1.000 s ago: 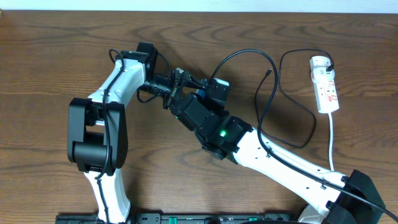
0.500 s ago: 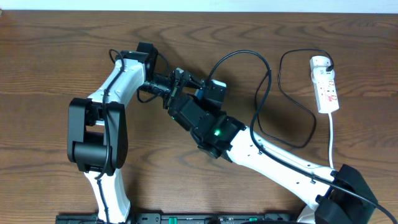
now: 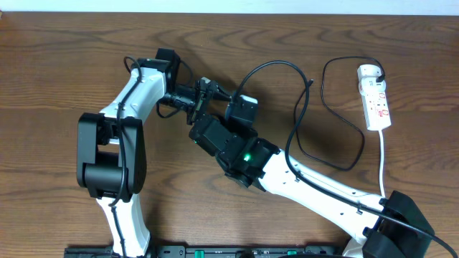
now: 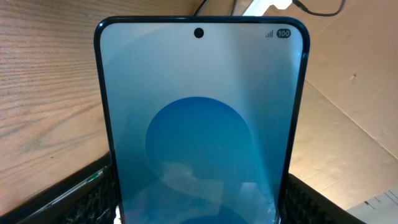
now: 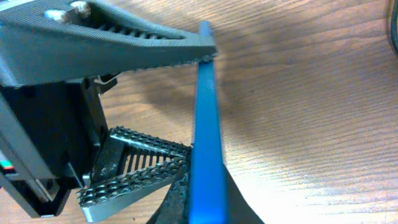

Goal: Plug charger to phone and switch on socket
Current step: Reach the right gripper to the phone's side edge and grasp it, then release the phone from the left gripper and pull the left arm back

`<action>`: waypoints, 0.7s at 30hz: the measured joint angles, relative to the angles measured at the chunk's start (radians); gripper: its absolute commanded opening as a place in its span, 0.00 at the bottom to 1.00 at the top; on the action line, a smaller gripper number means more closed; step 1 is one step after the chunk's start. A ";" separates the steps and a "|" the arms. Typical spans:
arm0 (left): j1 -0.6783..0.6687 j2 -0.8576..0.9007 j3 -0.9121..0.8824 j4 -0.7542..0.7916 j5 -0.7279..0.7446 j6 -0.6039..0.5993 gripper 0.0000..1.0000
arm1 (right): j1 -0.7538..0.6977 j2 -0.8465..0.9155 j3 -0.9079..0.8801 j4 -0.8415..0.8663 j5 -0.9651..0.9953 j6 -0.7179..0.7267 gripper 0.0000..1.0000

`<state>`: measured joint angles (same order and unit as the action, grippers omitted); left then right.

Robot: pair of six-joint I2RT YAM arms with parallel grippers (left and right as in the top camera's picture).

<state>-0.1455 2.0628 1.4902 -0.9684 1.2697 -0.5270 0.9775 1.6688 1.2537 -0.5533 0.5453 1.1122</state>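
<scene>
My left gripper is straddling the phone's two long edges, so next my right gripper pulls the phone clear before my left gripper turns and takes its free short end (image 4: 199, 20).
The phone (image 4: 199, 124) has a lit blue screen and fills the left wrist view. My left gripper (image 3: 206, 92) is shut on its two long edges and holds it above the table. In the right wrist view the phone shows edge-on as a blue strip (image 5: 205, 124), with the left gripper's toothed grey fingers beside it. My right gripper (image 3: 209, 107) sits tight against that edge. The black charger cable (image 3: 301, 122) runs from the white socket (image 3: 374, 97) in loops to a loose end on the table. Its plug tip is in view.
The socket lies at the far right of the brown wooden table (image 3: 64, 57), and its white cord (image 3: 382, 161) runs toward the front edge. The cable loops lie between the socket and the arms. Both arms meet at the table's middle.
My right arm has shifted a little left and toward the left gripper. Its own cable's loop was dragged left with it. The left arm and phone have barely moved.
</scene>
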 measured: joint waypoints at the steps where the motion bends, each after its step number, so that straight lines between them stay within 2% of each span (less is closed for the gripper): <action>1: 0.001 0.000 0.000 0.000 0.001 0.000 0.72 | 0.000 0.000 0.000 0.001 0.002 0.002 0.01; 6: 0.001 0.000 0.000 0.001 0.000 0.000 0.73 | 0.000 0.000 0.000 0.000 0.005 0.002 0.01; 10: -0.001 0.000 0.000 0.027 0.007 -0.002 0.86 | 0.000 0.000 0.000 -0.002 0.018 -0.003 0.01; 11: 0.000 0.000 0.000 0.043 0.007 -0.002 0.97 | 0.000 -0.002 0.000 -0.007 0.024 -0.010 0.01; 12: -0.001 0.000 0.000 0.063 0.008 0.001 1.00 | 0.001 -0.005 0.000 -0.015 0.028 -0.016 0.01; 16: 0.019 0.000 -0.001 0.108 0.011 -0.010 0.99 | -0.003 -0.046 0.000 -0.043 0.021 -0.025 0.01; 21: 0.113 -0.006 -0.001 0.109 0.010 0.003 0.99 | -0.054 -0.164 0.000 -0.083 -0.049 -0.030 0.01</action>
<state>-0.0330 2.0571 1.4895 -0.8593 1.2800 -0.5236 0.9234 1.5047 1.2537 -0.6365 0.4961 1.0824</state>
